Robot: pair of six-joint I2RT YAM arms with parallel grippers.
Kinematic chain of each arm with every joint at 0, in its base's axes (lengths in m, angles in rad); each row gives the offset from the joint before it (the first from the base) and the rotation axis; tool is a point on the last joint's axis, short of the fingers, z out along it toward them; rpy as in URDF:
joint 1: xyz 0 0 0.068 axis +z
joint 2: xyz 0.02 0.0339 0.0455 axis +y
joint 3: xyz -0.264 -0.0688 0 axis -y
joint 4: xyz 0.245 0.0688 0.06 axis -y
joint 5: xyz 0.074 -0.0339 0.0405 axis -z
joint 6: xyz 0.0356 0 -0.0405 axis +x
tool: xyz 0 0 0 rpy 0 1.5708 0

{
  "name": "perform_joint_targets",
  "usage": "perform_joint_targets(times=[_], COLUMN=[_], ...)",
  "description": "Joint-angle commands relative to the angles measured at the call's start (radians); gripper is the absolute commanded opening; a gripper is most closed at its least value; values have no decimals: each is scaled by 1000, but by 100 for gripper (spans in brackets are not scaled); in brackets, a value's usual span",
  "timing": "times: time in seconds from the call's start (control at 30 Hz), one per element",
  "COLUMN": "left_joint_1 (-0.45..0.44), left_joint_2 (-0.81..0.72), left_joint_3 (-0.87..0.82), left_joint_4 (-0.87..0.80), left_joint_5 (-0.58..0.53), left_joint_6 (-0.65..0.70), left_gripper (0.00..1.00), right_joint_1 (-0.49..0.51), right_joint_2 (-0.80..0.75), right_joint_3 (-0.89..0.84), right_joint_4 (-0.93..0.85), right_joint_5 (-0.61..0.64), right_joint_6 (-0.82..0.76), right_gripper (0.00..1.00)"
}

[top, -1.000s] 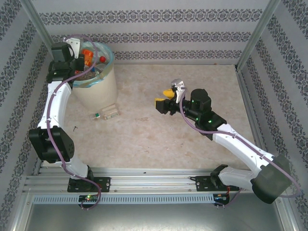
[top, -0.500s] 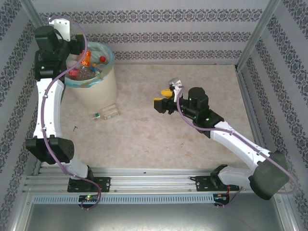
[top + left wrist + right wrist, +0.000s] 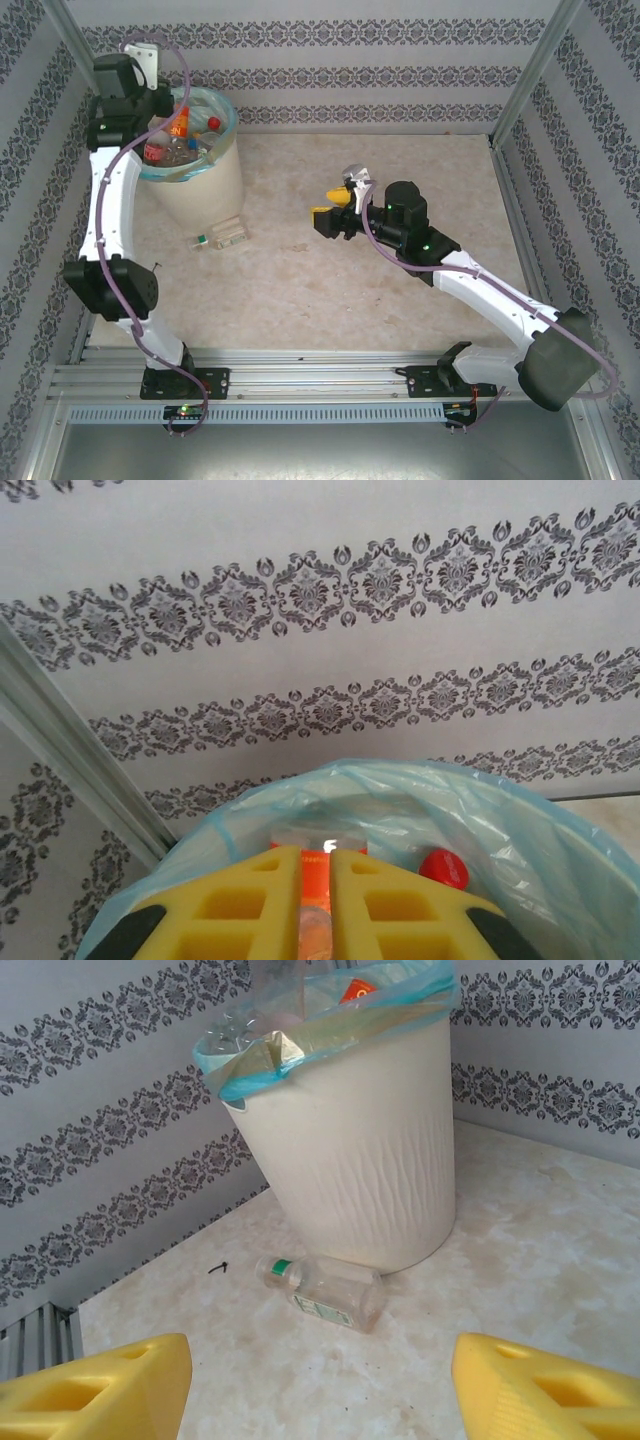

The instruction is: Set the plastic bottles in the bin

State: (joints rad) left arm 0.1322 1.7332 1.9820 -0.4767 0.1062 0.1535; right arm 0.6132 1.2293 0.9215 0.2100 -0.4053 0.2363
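My left gripper's narrow slit can't fit the bottle below in the bin, so I will back off, open wide and grab the clear bottle (image 3: 316, 935).
The cream-white bin (image 3: 205, 190) with its blue-green bag stands at the far left and holds several plastic bottles (image 3: 180, 125), one orange-labelled, one with a red cap (image 3: 213, 123). My left gripper (image 3: 160, 108) hovers over the bin's left rim. In the left wrist view the left gripper (image 3: 316, 855) is shut to a narrow slit, through which the orange-labelled bottle (image 3: 315, 880) lies below in the bag. A clear bottle with a green band on its neck lies on the table against the bin's foot. My right gripper (image 3: 333, 206) is open at mid-table, facing that bottle (image 3: 330, 1293).
A small black screw-like bit (image 3: 157, 266) lies on the marble tabletop left of the lying bottle. Patterned walls and metal posts close in the table on three sides. The bin wall (image 3: 360, 1160) rises just behind the lying bottle.
The left arm lifted away to the upper left, then came partway back over the bin's left rim. The right gripper crept leftward, still open.
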Motion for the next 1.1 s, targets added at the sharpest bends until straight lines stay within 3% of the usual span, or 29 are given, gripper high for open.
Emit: perform_joint_targets(times=[0.0,0.13,0.4,0.6,0.77,1.07], left_joint_1=[1,5,60,73,68,52], left_joint_2=[-8,-19,-67,-42,-9,17], left_joint_3=[-138,-192,-192,-143,-153,-221], left_joint_4=[-82,-74,-63,-133,-153,-140], left_joint_5=[-68,-102,-103,-22,150,103], left_joint_6=[1,-13,-124,-190,-246,-242], left_gripper=[13,3,1,0,0,0], right_joint_1=[7,8,14,17,20,23], right_joint_2=[11,13,11,16,18,1], right_joint_3=[22,27,21,17,18,5], right_joint_4=[15,11,17,18,19,11], right_joint_5=[-18,-18,-12,-7,-12,-4], right_joint_6=[5,2,9,12,12,11], right_gripper=[70,70,70,70,69,69])
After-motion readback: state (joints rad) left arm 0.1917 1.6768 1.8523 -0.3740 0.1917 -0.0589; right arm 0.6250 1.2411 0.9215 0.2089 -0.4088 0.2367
